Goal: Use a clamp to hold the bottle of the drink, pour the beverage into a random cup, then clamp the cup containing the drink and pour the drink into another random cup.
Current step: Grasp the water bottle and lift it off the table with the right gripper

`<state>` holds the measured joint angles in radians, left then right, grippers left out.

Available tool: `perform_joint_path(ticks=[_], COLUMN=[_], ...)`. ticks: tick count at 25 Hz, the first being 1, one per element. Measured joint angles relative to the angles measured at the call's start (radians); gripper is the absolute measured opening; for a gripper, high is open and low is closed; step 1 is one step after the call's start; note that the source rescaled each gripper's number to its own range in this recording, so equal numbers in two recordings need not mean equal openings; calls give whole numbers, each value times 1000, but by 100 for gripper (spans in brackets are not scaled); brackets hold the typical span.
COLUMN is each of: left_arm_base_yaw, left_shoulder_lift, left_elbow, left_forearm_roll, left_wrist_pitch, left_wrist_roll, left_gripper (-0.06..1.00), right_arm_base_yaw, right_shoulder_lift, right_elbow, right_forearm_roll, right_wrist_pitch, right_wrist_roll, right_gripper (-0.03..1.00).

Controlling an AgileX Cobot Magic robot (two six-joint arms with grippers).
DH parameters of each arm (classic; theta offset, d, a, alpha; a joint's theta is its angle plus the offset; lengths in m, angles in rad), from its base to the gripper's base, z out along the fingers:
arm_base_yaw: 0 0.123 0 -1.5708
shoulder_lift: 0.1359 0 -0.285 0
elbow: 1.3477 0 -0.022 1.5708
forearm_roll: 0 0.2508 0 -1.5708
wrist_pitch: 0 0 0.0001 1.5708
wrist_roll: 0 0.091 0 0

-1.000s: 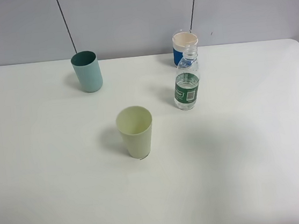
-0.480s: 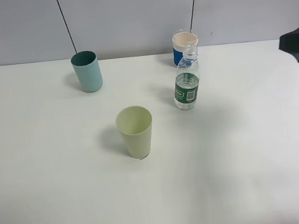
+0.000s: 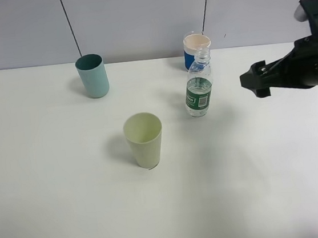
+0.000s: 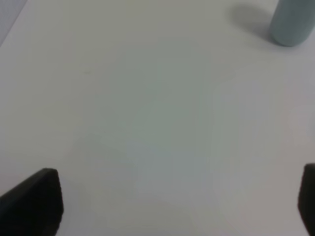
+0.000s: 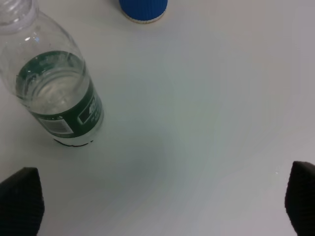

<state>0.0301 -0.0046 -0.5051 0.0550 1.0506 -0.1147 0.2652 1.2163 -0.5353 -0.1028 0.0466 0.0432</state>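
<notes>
I will close my right gripper around the lower half of the green label (image 3: pixel 197 99) (image 5: pixel 74 117) on the clear water bottle, so the bottle's neck stays free for pouring.
A clear water bottle (image 3: pixel 199 88) with a green label stands upright and uncapped at the table's back middle. Behind it is a blue cup (image 3: pixel 196 48) with a pale inside. A teal cup (image 3: pixel 93 75) stands at the back left and a pale green cup (image 3: pixel 144 139) in the middle. My right gripper (image 3: pixel 256 82) hovers right of the bottle, apart from it. The right wrist view shows it open (image 5: pixel 160 209), with the bottle (image 5: pixel 54 93) and blue cup (image 5: pixel 143 9) ahead. My left gripper (image 4: pixel 172 206) is open over bare table, the teal cup (image 4: pixel 293 22) far ahead.
The white table (image 3: pixel 71 209) ends at a grey panelled wall (image 3: pixel 135 12) just behind the back cups. The left arm is out of the exterior high view.
My right arm has come into the exterior high view from the right edge and moved left toward the bottle. The cups and bottle have not moved.
</notes>
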Motion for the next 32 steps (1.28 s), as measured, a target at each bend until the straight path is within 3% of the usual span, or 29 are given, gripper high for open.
perform_joint_path(ticks=[16,25,32], left_arm_base_yaw=[0,0,0], left_shoulder_lift=[0,0,0], left_elbow=[0,0,0], left_forearm_roll=[0,0,0], left_wrist_pitch=[0,0,0], left_wrist_roll=[0,0,0], left_gripper=[90,90,90], right_arm_base_yaw=[19,19,19], right_shoulder_lift=[341,499,610], right_elbow=[-1,-2,-4], right_forearm_roll=[-155,-166,-166], right_wrist_pitch=[-313,-506,-689], right_wrist_roll=[0,-4,-83], right_gripper=[100,100,100])
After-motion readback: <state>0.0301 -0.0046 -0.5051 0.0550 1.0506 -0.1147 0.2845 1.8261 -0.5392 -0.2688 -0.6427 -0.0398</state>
